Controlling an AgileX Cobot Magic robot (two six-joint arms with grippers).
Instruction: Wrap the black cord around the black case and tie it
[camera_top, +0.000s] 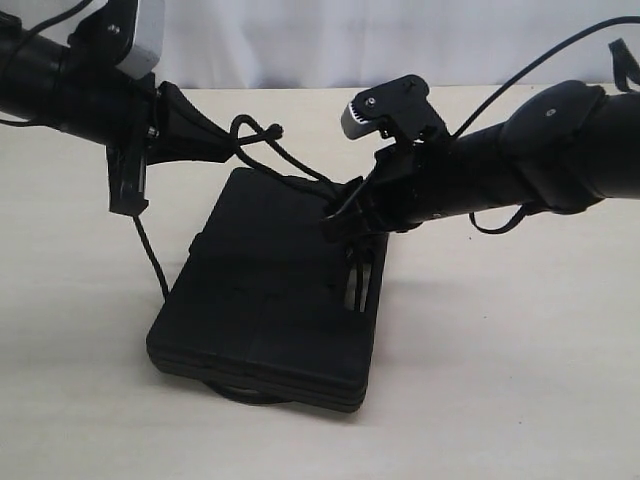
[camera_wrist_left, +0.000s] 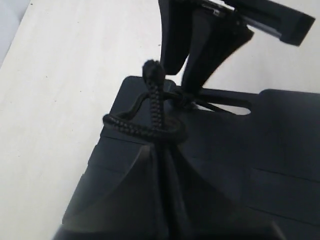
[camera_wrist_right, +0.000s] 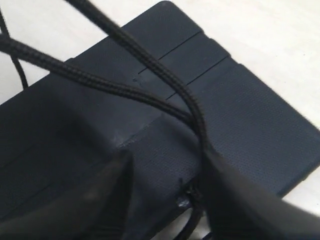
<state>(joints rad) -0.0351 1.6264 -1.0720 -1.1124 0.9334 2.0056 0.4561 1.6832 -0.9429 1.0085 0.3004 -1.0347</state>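
Observation:
My left gripper pinches the black cord's small loop and loose end together. My right gripper will first take the cord's loose end (camera_top: 274, 131) and pull it clear.
The black case (camera_top: 260, 300) lies flat in the middle of the table, its handle slot (camera_wrist_left: 227, 104) along the right edge. My left gripper (camera_top: 222, 145) hovers beyond the case's far left corner, shut on the black cord (camera_top: 290, 160). In the left wrist view its closed fingertips (camera_wrist_left: 157, 147) pinch the cord (camera_wrist_left: 155, 105), which forms a small loop with a knotted end above. From there the cord crosses to my right gripper (camera_top: 338, 228) over the case's far right edge. That right gripper (camera_wrist_right: 165, 160) is open. Two cord strands (camera_wrist_right: 100, 80) pass above the case (camera_wrist_right: 250, 110) and run down beside one finger (camera_wrist_right: 235, 195).
Another strand of the cord (camera_top: 150, 255) hangs from the left gripper down to the pale table (camera_top: 500, 350) beside the case's left edge. A dark rounded shape (camera_top: 245, 392) shows under the case's near edge. A white curtain hangs behind the table.

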